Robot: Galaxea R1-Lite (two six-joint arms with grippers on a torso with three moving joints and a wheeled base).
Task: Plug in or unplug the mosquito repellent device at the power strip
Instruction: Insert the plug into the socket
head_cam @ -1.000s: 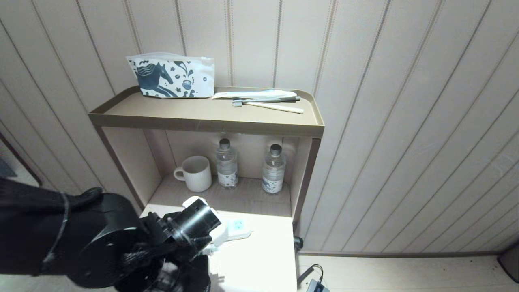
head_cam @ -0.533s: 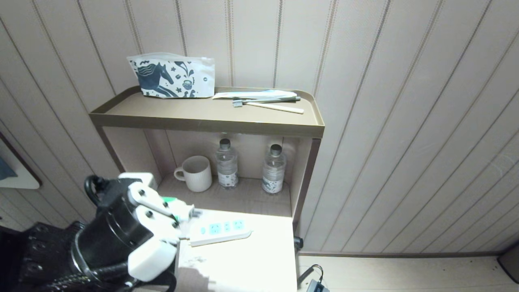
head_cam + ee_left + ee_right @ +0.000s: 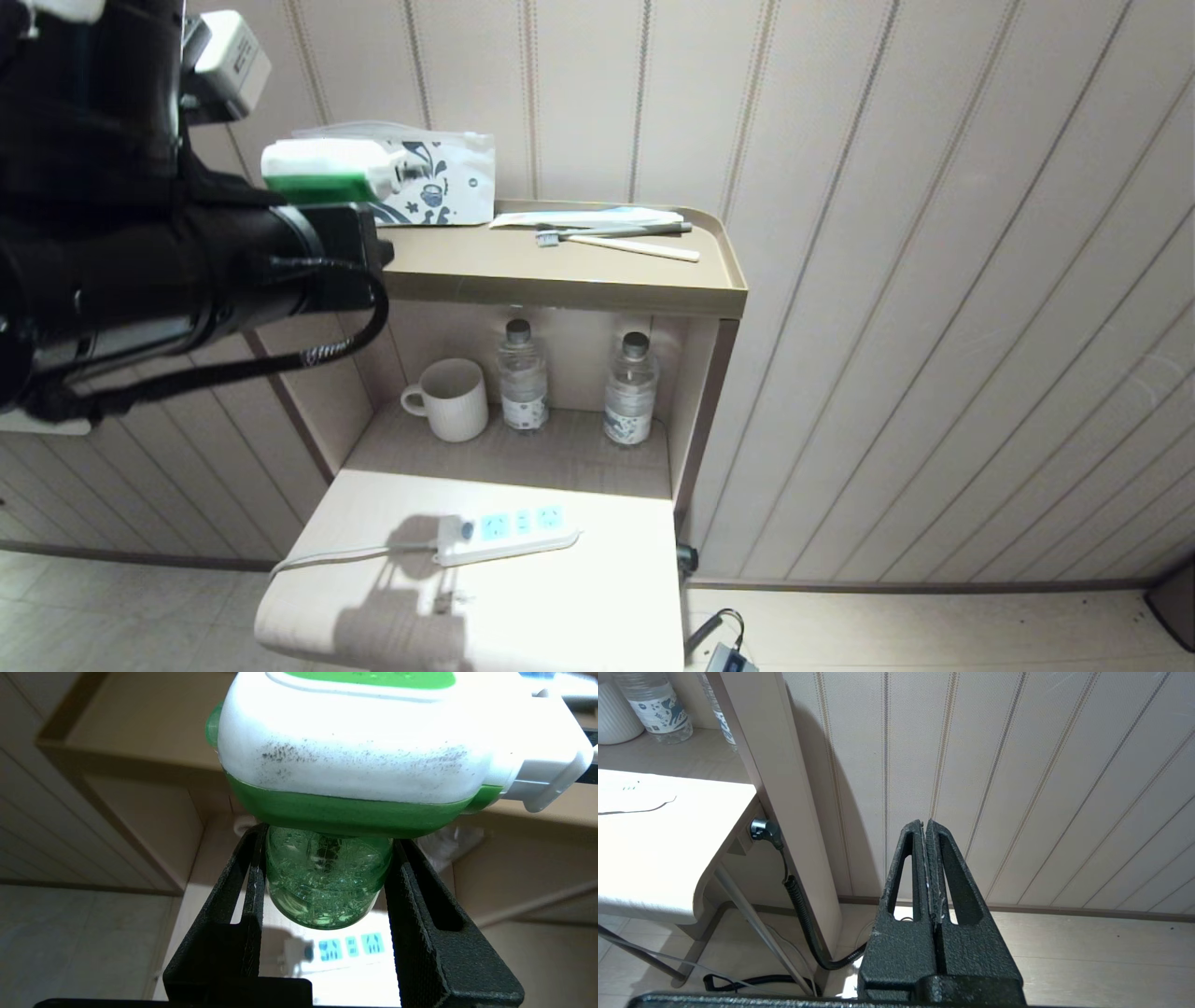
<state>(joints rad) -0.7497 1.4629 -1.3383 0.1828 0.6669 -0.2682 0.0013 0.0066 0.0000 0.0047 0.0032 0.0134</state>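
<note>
My left gripper is going to put the mosquito repellent device down on the upper shelf [image 3: 456, 259] in front of the printed pouch.
The mosquito repellent device [image 3: 322, 173], white with a green band, hangs high at the left, level with the upper shelf. My left gripper [image 3: 327, 840] is shut on its translucent green bottle [image 3: 327, 891], one black finger on each side. The white body [image 3: 364, 756] sits just past the fingertips, its plug end sticking out sideways. Far below, the power strip [image 3: 509, 534] lies on the white tabletop [image 3: 597, 616] with its light-blue sockets bare, and it shows under the bottle [image 3: 348, 947] in the left wrist view. My right gripper [image 3: 926, 826] is shut on nothing, low beside the table, facing the panelled wall.
A white mug [image 3: 451, 399] and two water bottles [image 3: 522, 378] stand in the niche behind the strip. The upper shelf [image 3: 560, 280] carries a printed pouch [image 3: 439, 182] and toothbrushes [image 3: 616, 238]. The strip's cord [image 3: 327, 558] trails off the table's left edge. A black cable [image 3: 803, 919] hangs beside the cabinet.
My left arm has swung up from beside the power strip to upper-shelf height, carrying the device with it. The whole strip now lies uncovered. The right arm has not moved.
</note>
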